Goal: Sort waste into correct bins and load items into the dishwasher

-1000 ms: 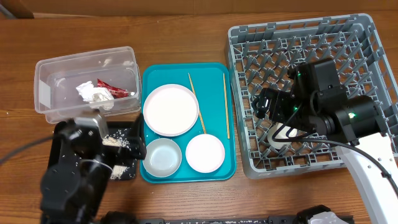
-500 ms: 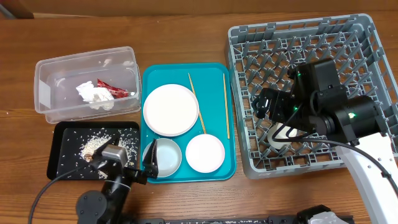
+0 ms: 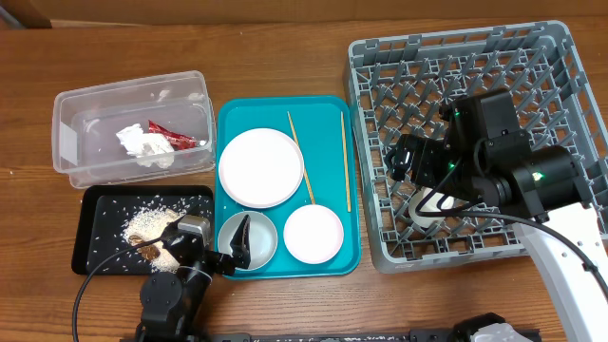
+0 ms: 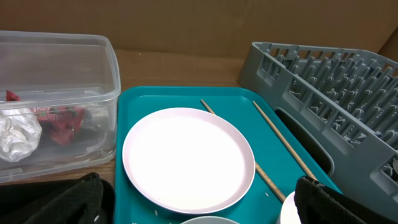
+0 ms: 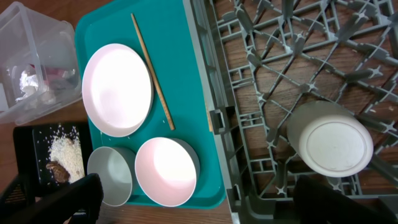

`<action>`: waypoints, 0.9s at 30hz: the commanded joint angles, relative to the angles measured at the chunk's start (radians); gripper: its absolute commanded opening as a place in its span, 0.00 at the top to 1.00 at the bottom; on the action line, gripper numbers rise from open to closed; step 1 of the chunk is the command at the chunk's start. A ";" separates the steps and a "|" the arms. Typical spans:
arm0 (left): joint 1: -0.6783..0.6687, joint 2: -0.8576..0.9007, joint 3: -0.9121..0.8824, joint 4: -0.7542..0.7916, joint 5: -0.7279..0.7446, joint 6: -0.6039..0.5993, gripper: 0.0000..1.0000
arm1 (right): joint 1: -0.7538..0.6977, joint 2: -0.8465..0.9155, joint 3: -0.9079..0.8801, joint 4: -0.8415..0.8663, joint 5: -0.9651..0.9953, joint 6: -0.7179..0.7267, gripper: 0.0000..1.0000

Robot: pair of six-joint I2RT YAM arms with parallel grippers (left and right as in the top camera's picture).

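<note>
I will move my right gripper to the pink bowl next and close it on its rim [image 3: 339,223] [image 5: 193,156] on the side that faces the grey rack.
A crumpled white napkin [image 3: 141,142] and a red wrapper [image 3: 171,135] lie in the clear tub [image 3: 71,119]. Rice and brown scraps [image 3: 147,226] lie on the black tray [image 3: 95,252]. The plate [image 3: 260,167], two chopsticks [image 3: 346,157], white bowl [image 3: 258,249] and pink bowl [image 3: 313,234] sit on a teal tray [image 3: 285,106]. The white cup [image 3: 429,205] stands upside down in the grey rack [image 3: 456,66]. My left gripper [image 3: 207,249] is open and empty, low at the black tray's right end, one finger over the white bowl. My right gripper [image 3: 418,176] is open and empty above the cup [image 5: 329,140].
The left wrist view shows the plate [image 4: 186,158], chopsticks [image 4: 283,140], tub [image 4: 68,68] and rack [image 4: 329,81] ahead of my open left gripper [image 4: 196,210]. The right wrist view shows both bowls [image 5: 166,171] on the teal tray, to the left of the cup in the rack. Bare wooden table lies along the front.
My left arm has come down from over the black tray and shifted right, toward the white bowl. The rice pile now shows. The right arm has not moved.
</note>
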 commanded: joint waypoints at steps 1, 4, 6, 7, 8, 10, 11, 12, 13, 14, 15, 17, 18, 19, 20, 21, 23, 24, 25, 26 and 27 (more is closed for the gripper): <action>0.004 -0.011 -0.007 0.005 0.001 0.016 0.00 | 0.004 -0.002 0.022 0.002 0.001 0.004 0.00; 0.004 -0.011 -0.007 0.005 0.001 0.016 0.00 | 0.004 -0.002 0.022 0.002 0.001 0.004 0.00; 0.004 -0.011 -0.007 0.005 0.001 0.016 0.00 | 0.004 -0.002 0.022 0.002 0.001 0.004 0.00; 0.004 -0.011 -0.007 0.005 0.001 0.016 0.00 | 0.004 -0.002 0.022 0.002 0.001 0.004 0.00; 0.004 -0.011 -0.007 0.005 0.001 0.015 0.00 | 0.004 -0.002 0.022 0.002 0.001 0.004 0.00; 0.004 -0.011 -0.007 0.005 0.001 0.015 0.00 | 0.004 -0.002 0.022 0.002 0.001 0.004 0.00; 0.004 -0.011 -0.007 0.005 0.001 0.015 0.00 | 0.004 -0.002 0.022 0.002 0.001 0.004 0.00; 0.004 -0.011 -0.007 0.005 0.001 0.015 0.00 | 0.004 -0.002 0.022 0.002 0.001 0.004 0.00; 0.004 -0.011 -0.007 0.005 0.001 0.016 0.00 | 0.004 -0.002 0.022 0.002 0.001 0.004 0.00; 0.004 -0.011 -0.007 0.005 0.001 0.016 0.00 | 0.004 -0.002 0.022 0.002 0.001 0.004 0.00; 0.004 -0.011 -0.007 0.005 0.001 0.016 0.00 | 0.004 -0.002 0.022 0.011 -0.003 0.008 0.00; 0.004 -0.011 -0.007 0.005 0.001 0.015 0.00 | 0.004 -0.002 0.022 0.084 -0.031 0.023 0.00; 0.004 -0.011 -0.007 0.005 0.001 0.015 0.00 | 0.004 -0.002 0.022 0.103 -0.062 0.023 0.00; 0.004 -0.011 -0.007 0.005 0.001 0.016 0.00 | 0.006 -0.001 0.022 0.117 -0.100 0.022 0.00; 0.004 -0.011 -0.007 0.005 0.001 0.016 0.00 | 0.016 0.003 0.022 0.130 -0.154 0.001 0.00; 0.004 -0.011 -0.007 0.005 0.001 0.016 0.00 | 0.034 0.006 0.022 0.132 -0.183 -0.022 0.03; 0.004 -0.011 -0.007 0.005 0.001 0.016 0.00 | 0.097 0.021 0.022 0.111 -0.165 -0.057 0.08; 0.004 -0.011 -0.007 0.005 0.001 0.015 0.00 | 0.140 0.032 0.021 0.092 -0.129 -0.068 0.10; 0.004 -0.011 -0.007 0.005 0.001 0.016 0.00 | 0.187 0.045 0.021 0.072 -0.078 -0.068 0.12; 0.004 -0.011 -0.007 0.005 0.001 0.015 0.00 | 0.248 0.064 0.021 0.052 -0.011 -0.067 0.14; 0.004 -0.011 -0.007 0.005 0.001 0.016 0.00 | 0.306 0.085 0.016 0.043 0.047 -0.067 0.14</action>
